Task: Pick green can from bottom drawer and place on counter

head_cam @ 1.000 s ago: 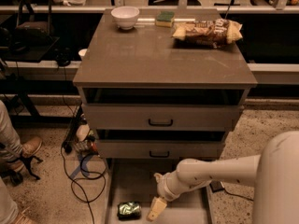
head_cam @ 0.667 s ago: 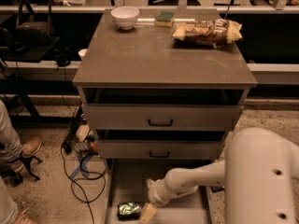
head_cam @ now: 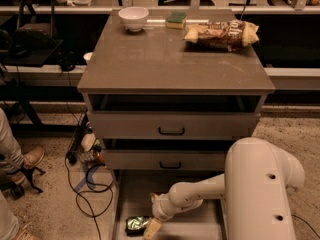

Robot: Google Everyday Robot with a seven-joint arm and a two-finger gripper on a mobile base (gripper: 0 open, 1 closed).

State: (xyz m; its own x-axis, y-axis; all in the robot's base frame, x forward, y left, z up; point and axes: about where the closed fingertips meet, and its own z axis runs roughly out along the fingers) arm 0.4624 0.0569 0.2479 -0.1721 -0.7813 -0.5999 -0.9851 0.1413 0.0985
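I will grip the green can's near end [head_cam: 146,223], facing the arm, inside the open bottom drawer.
The green can [head_cam: 135,225] lies on its side on the floor of the open bottom drawer [head_cam: 131,199], near its front left. My gripper [head_cam: 151,228] reaches down into the drawer from the right. Its tip is right beside the can's right end, touching or nearly so. The arm [head_cam: 200,193] crosses the drawer's middle and hides part of the floor. The counter [head_cam: 165,59] is the broad grey-brown top of the cabinet, above the two upper drawers.
On the counter stand a white bowl [head_cam: 133,18] at the back left, a green sponge [head_cam: 176,19] at the back middle and a brown snack bag [head_cam: 222,34] at the back right. Cables [head_cam: 85,184] and a person's shoe [head_cam: 30,159] lie on the floor at the left.
The arm has swung left and lower into the drawer. My gripper has moved from right of the can to right beside it. The can has not moved.
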